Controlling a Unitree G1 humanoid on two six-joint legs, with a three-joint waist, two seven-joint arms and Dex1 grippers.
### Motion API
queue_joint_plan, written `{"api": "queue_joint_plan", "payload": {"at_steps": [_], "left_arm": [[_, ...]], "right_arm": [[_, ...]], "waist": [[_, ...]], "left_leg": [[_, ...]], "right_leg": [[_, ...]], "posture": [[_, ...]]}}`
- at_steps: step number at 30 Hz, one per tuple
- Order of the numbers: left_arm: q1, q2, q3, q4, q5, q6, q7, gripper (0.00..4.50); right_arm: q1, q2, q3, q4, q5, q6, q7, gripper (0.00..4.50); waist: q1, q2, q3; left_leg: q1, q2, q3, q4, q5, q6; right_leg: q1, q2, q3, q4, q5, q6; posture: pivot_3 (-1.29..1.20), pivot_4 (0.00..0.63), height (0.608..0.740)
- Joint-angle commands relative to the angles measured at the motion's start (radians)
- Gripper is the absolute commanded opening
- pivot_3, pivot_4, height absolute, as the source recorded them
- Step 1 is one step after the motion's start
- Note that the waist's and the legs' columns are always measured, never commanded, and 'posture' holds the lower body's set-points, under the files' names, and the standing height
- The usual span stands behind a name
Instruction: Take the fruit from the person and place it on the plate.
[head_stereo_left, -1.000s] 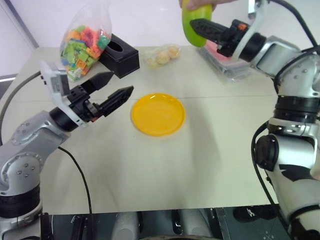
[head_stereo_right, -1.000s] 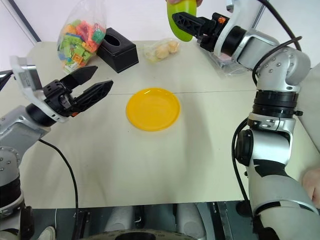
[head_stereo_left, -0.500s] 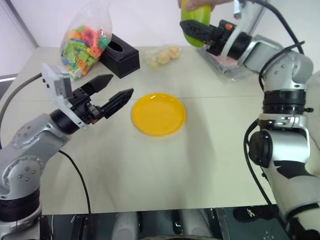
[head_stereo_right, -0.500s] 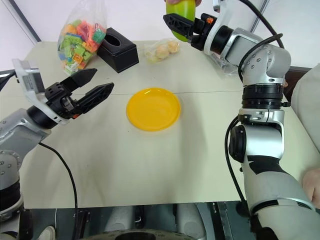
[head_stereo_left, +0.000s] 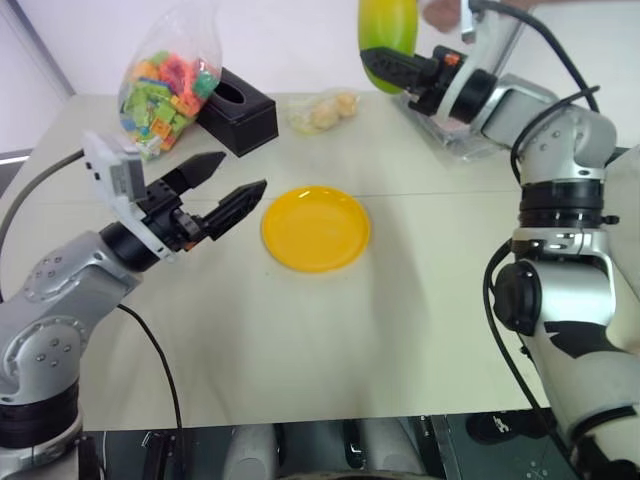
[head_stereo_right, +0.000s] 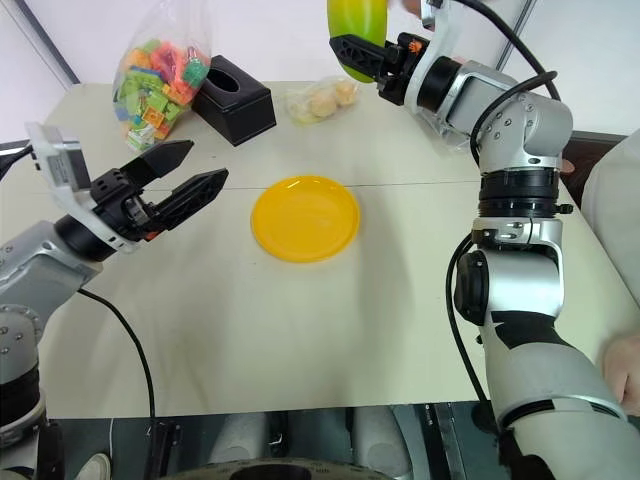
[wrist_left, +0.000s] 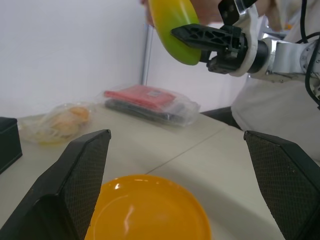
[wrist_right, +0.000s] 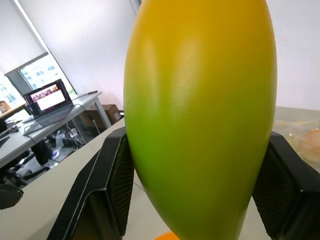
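The fruit, now held high above the table, will be let go by my right gripper just off the middle of the yellow plate (head_stereo_left: 329, 221), on the side away from my left gripper.
The fruit (head_stereo_left: 388, 30), glossy yellow at one end and green at the other, hangs above the table's far edge. My right gripper (head_stereo_left: 385, 68) is shut on it, with a black finger (wrist_right: 117, 185) pressed against each side. The person's hand (head_stereo_left: 440, 12) is just to the fruit's right, apart from it. The yellow plate (head_stereo_left: 316, 228) lies flat at the table's middle, below and nearer than the fruit. My left gripper (head_stereo_left: 243, 172) hovers open and empty just left of the plate, pointing toward it.
A bag of coloured blocks (head_stereo_left: 165, 85) and a black box (head_stereo_left: 240, 108) stand at the far left. A clear bag of pale round pieces (head_stereo_left: 325, 110) lies behind the plate. A red packet in clear wrap (head_stereo_left: 455, 125) lies under my right arm.
My right gripper has closed from wide open onto the fruit. The person's hand has come off the fruit's top and drawn away to the right. The left arm has kept still.
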Motion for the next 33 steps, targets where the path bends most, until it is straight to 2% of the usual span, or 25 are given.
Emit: {"api": "queue_joint_plan", "payload": {"at_steps": [1, 7, 10, 15, 23, 25, 27, 28, 33], "left_arm": [[0.025, 0.024, 0.061, -0.029, 0.0, -0.018, 0.002, 4.5], [0.129, 0.05, 0.098, -0.058, 0.008, -0.008, -0.006, 4.5], [0.154, 0.058, 0.111, -0.071, -0.004, -0.004, -0.002, 4.5], [0.162, 0.063, 0.113, -0.08, -0.019, -0.004, 0.01, 4.5], [0.163, 0.07, 0.111, -0.089, -0.034, 0.002, 0.028, 4.5], [0.167, 0.071, 0.112, -0.09, -0.037, 0.001, 0.032, 4.5], [0.175, 0.072, 0.115, -0.093, -0.038, 0.0, 0.035, 4.5], [0.178, 0.073, 0.116, -0.094, -0.037, 0.0, 0.036, 4.5], [0.184, 0.073, 0.111, -0.095, -0.036, -0.004, 0.034, 4.5]], "right_arm": [[0.042, 0.03, -0.01, -0.104, 0.026, 0.05, -0.042, 2.54], [0.3, 0.146, 0.037, -0.328, 0.026, 0.243, -0.228, 2.54], [0.431, 0.189, 0.078, -0.397, -0.003, 0.279, -0.298, 2.54], [0.521, 0.235, 0.101, -0.427, -0.028, 0.252, -0.334, 2.54], [0.566, 0.254, 0.127, -0.437, -0.06, 0.251, -0.353, 2.54], [0.574, 0.255, 0.147, -0.444, -0.063, 0.25, -0.343, 3.62], [0.574, 0.258, 0.149, -0.451, -0.06, 0.257, -0.342, 4.45], [0.573, 0.259, 0.147, -0.454, -0.059, 0.261, -0.343, 4.45], [0.568, 0.157, 0.199, -0.581, -0.006, 0.207, -0.141, 4.45]], "waist": [[-0.001, 0.0, 0.0], [0.002, 0.0, 0.0], [0.004, 0.0, 0.0], [0.001, 0.0, 0.0], [-0.001, 0.0, 0.0], [-0.001, 0.0, 0.0], [-0.001, 0.0, 0.0], [-0.001, 0.0, 0.0], [0.003, 0.0, 0.0]], "left_leg": [[0.0, 0.0, 0.0, 0.0, 0.0, 0.0], [0.0, 0.0, 0.0, 0.0, 0.0, 0.0], [-0.001, 0.0, 0.0, 0.0, 0.0, 0.0], [-0.001, 0.0, 0.0, 0.0, 0.0, 0.0], [0.0, 0.0, -0.001, -0.001, 0.0, 0.0], [0.0, 0.0, -0.001, -0.001, 0.0, 0.0], [0.0, 0.0, -0.001, -0.001, 0.0, 0.0], [0.0, 0.0, -0.001, -0.001, 0.0, 0.0], [0.0, 0.0, 0.0, -0.001, 0.0, 0.0]], "right_leg": [[0.0, 0.0, 0.0, 0.0, 0.0, 0.0], [0.0, 0.0, 0.0, 0.0, 0.0, 0.0], [0.0, -0.001, 0.0, 0.0, 0.0, 0.0], [0.0, -0.001, -0.001, 0.0, 0.0, 0.0], [0.0, 0.0, -0.001, 0.0, 0.0, 0.0], [0.0, 0.0, -0.001, 0.0, 0.0, 0.0], [0.0, 0.0, -0.001, 0.0, 0.0, 0.0], [0.0, 0.0, -0.001, 0.0, 0.0, 0.0], [0.0, 0.0, -0.001, 0.0, 0.0, 0.0]], "posture": [[0.0, 0.15, 0.74], [0.0, 0.15, 0.74], [0.0, 0.15, 0.74], [0.0, 0.15, 0.74], [0.0, 0.15, 0.74], [0.0, 0.15, 0.74], [0.0, 0.15, 0.74], [0.0, 0.15, 0.74], [0.0, 0.15, 0.74]]}}
